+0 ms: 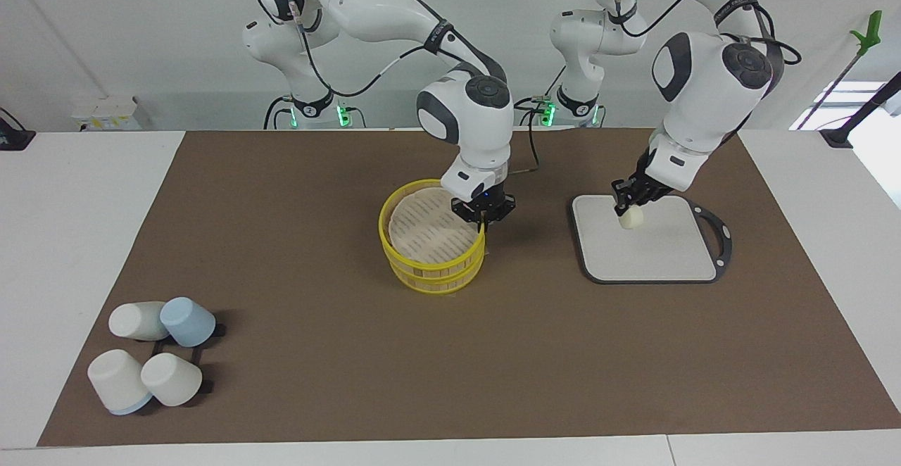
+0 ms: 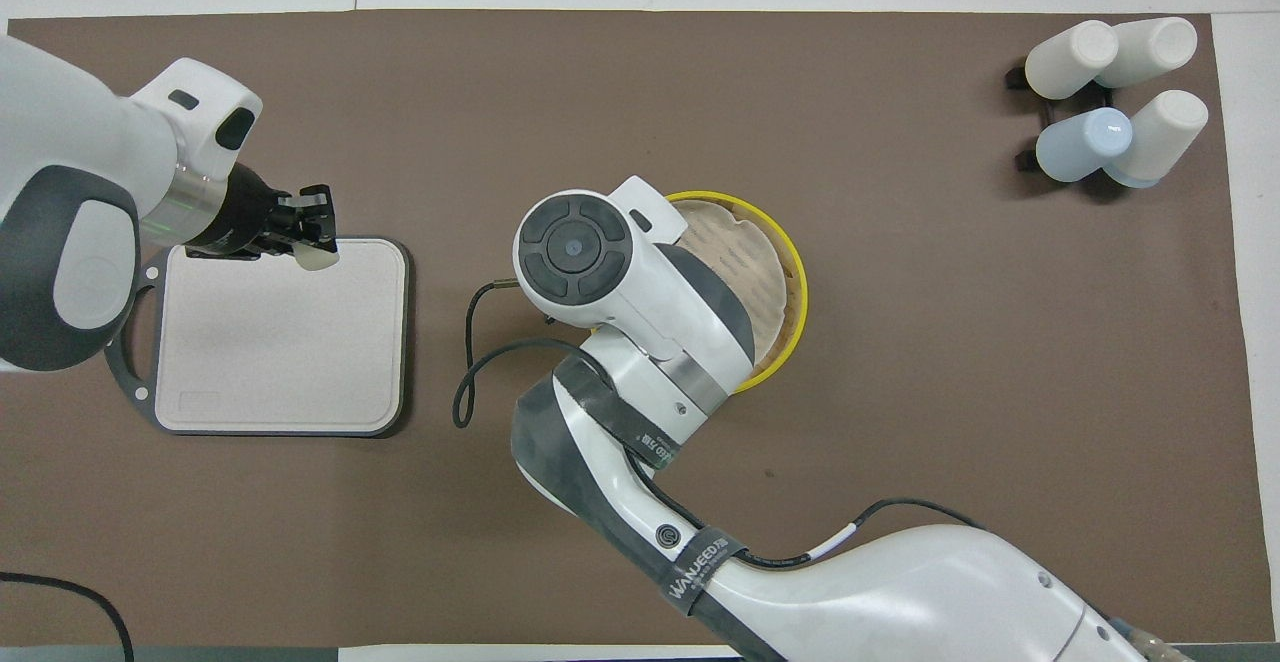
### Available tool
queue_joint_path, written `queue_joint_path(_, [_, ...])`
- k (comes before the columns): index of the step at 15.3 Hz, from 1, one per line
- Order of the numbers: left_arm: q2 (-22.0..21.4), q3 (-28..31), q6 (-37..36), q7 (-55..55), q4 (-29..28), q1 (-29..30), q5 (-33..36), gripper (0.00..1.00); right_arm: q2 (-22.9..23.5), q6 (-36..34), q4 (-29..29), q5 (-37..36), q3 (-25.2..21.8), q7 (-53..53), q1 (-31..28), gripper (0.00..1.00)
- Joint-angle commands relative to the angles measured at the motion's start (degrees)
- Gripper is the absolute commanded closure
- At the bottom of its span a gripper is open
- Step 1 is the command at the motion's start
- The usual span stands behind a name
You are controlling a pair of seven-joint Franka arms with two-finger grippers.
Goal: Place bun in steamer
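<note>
The bun, now held high above the table by the grey board, will be let go by my left gripper inside the steamer, just off its middle (image 2: 669, 286) toward the grey board.
The steamer (image 1: 431, 269) is a round basket with yellow rims in the middle of the brown mat; its pale woven top (image 2: 745, 262) shows inside the upper rim. My right gripper (image 1: 483, 221) is shut on that upper yellow rim, on the side toward the left arm's end; I cannot tell if the rim belongs to the lid or the basket. In the overhead view its wrist hides the fingers. My left gripper (image 1: 626, 207) is shut on the small cream-white bun (image 1: 631, 219), high above the table near the grey board (image 1: 669, 255). The bun also shows in the overhead view (image 2: 319, 259).
The grey board (image 2: 270, 362), with a dark rim and handle, lies toward the left arm's end. Several pale and blue cups (image 1: 151, 357) lie on a black rack toward the right arm's end, farther from the robots; they also show in the overhead view (image 2: 1115, 102).
</note>
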Motion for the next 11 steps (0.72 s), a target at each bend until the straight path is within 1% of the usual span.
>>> queue_joint_path(1, [4.5, 0.8, -2.7, -5.6, 6.3, -3.5, -1.3, 0.76, -2.4, -8.5, 5.1, 0.0, 0.6, -10.7, -5.5, 1.00])
queue_joint_path(2, [4.5, 0.7, -2.7, -6.6, 6.3, -4.0, -1.3, 0.76, -4.5, -11.1, 4.6, 1.2, 0.5, -15.2, -7.8, 1.00])
queue_joint_path(4, [4.5, 0.8, -0.9, -9.4, 6.2, -6.1, -1.2, 0.76, -7.0, -17.2, 4.3, 2.6, 0.5, -24.6, -12.5, 1.00])
queue_joint_path(5, [4.6, 0.8, 2.5, -11.6, 5.4, -8.2, -1.2, 0.76, -8.6, -20.5, 3.7, 2.6, 0.4, -28.7, -14.5, 1.00])
queue_joint_path(7, [5.0, 0.9, 9.3, -18.2, 1.8, -14.3, -0.6, 0.76, -10.8, -25.6, 2.6, 2.6, 0.4, -36.4, -19.3, 1.00])
queue_joint_path(8, [7.7, 1.0, 12.8, -21.6, 1.7, -17.7, -0.3, 0.76, -11.6, -27.1, 2.1, 2.6, 0.4, -40.8, -21.4, 1.00])
queue_joint_path(10, [10.7, 1.0, 17.8, -25.6, 1.7, -22.0, 0.2, 0.76, -13.1, -28.0, 0.1, 2.6, 0.4, -46.0, -24.6, 1.00])
queue_joint_path(11, [14.0, 1.0, 19.4, -26.8, 2.4, -24.5, 0.5, 0.76, -13.8, -28.0, -0.9, 2.6, 0.4, -47.4, -26.0, 1.00])
